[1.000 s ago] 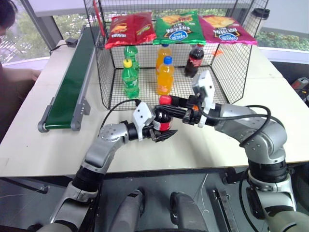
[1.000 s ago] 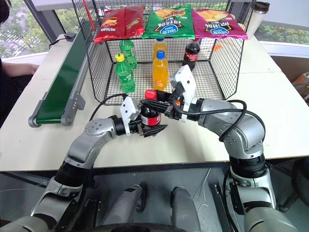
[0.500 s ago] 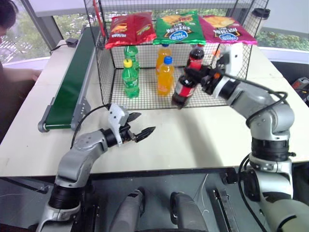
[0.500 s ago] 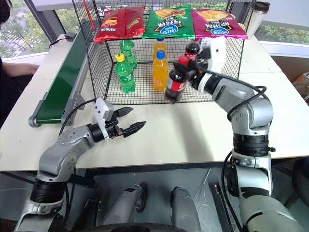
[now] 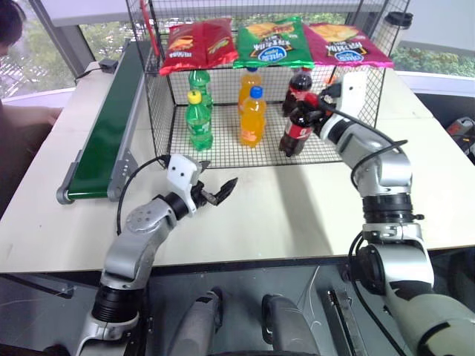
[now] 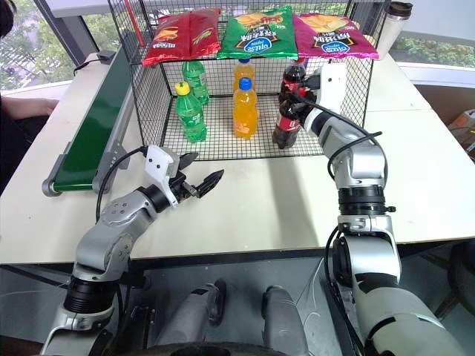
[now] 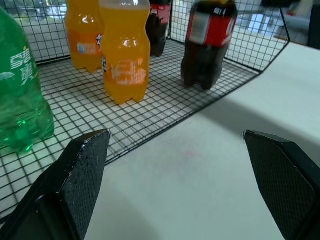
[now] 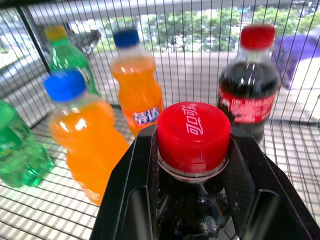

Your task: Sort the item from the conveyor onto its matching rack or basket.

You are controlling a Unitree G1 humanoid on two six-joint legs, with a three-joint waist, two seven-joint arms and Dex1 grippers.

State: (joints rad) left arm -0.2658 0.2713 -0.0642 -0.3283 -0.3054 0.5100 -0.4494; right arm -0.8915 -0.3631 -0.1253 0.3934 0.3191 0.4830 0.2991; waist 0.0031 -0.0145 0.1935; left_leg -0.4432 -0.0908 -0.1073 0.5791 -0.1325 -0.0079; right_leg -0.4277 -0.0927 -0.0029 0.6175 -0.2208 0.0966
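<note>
Next, I release the cola bottle from my right gripper on the basket's mesh bottom in front of the other cola bottle (image 5: 297, 144).
The item, a small cola bottle (image 5: 295, 130) with a red cap and red label, hangs tilted at the basket's front right, its base low over the mesh floor. My right gripper (image 5: 318, 111) is shut on its neck just under the cap (image 8: 193, 132), one black finger (image 8: 131, 195) on each side. Whether the base touches the floor I cannot tell. The black wire basket (image 5: 157, 111) stands at the back of the table. My left gripper (image 5: 220, 176) is open with nothing in it, over the table in front of the basket. The dark green conveyor (image 5: 111, 126) runs along the left.
Inside the basket stand two green bottles (image 5: 199, 119), two orange bottles (image 5: 253, 115) and another cola bottle (image 5: 298, 84) just behind the held one. Three chip bags (image 5: 273, 41) lie on the basket's top. A person (image 5: 13, 26) sits at the far left.
The right gripper carried the cola bottle from between the left gripper's fingers over the table forward into the basket's front right. The left gripper drew back to the left, open.
</note>
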